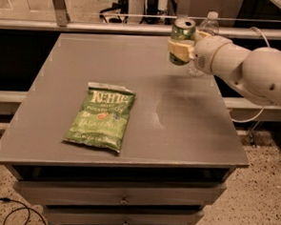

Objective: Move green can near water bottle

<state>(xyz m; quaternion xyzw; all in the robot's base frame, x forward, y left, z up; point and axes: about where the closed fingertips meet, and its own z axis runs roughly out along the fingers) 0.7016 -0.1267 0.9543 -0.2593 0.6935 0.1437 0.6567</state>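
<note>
The green can, now held upright in the air, will be released at the grey table's side edge (210,82), close in front of the water bottle.
The green can (182,35) is light green with a silver top and is held upright in the air above the table's far right part. My gripper (180,50) is shut on the green can, its pale fingers (178,51) wrapped around the can's lower half. The white arm reaches in from the right. The water bottle (210,24), clear with a white cap, stands just behind and to the right of the can, mostly hidden by my wrist.
A flat green Kettle chip bag (101,117) lies on the grey table (178,116) at the front left. The table has drawers below. A rail and chair legs stand behind the table. A cable hangs at the right.
</note>
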